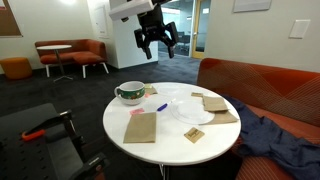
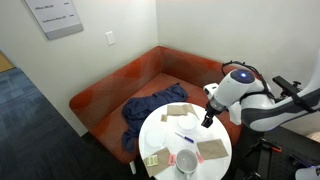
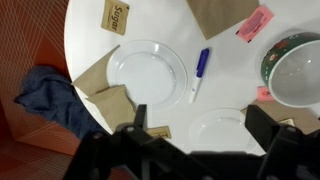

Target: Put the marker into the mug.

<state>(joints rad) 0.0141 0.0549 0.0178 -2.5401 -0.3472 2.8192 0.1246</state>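
Next, I move my gripper to the white half of the marker (image 1: pixel 170 101) (image 3: pixel 194 91), past its blue part, and close it at that spot.
The marker (image 3: pixel 201 68) is a short blue and white stick lying flat on the round white table (image 3: pixel 225 85), between two flat plates. The mug (image 3: pixel 297 70) is wide and white with a dark green band; it stands at the table's edge, apart from the marker. It also shows in both exterior views (image 1: pixel 130 93) (image 2: pixel 186 160). My gripper (image 3: pixel 200 130) is open and empty. It hangs well above the table (image 1: pixel 155 40), over the plates, and touches nothing. In the wrist view its two dark fingers frame the smaller plate.
Two white plates (image 3: pixel 148 72) (image 3: pixel 225 128) lie on the table. There are also brown napkins (image 1: pixel 141 126), several small "Sugar" packets (image 3: pixel 116 16) and pink paper scraps (image 3: pixel 255 22). A blue cloth (image 2: pixel 150 108) lies on the orange sofa (image 1: pixel 270 85) beside the table. My dark mount (image 1: pixel 35 140) stands nearby.
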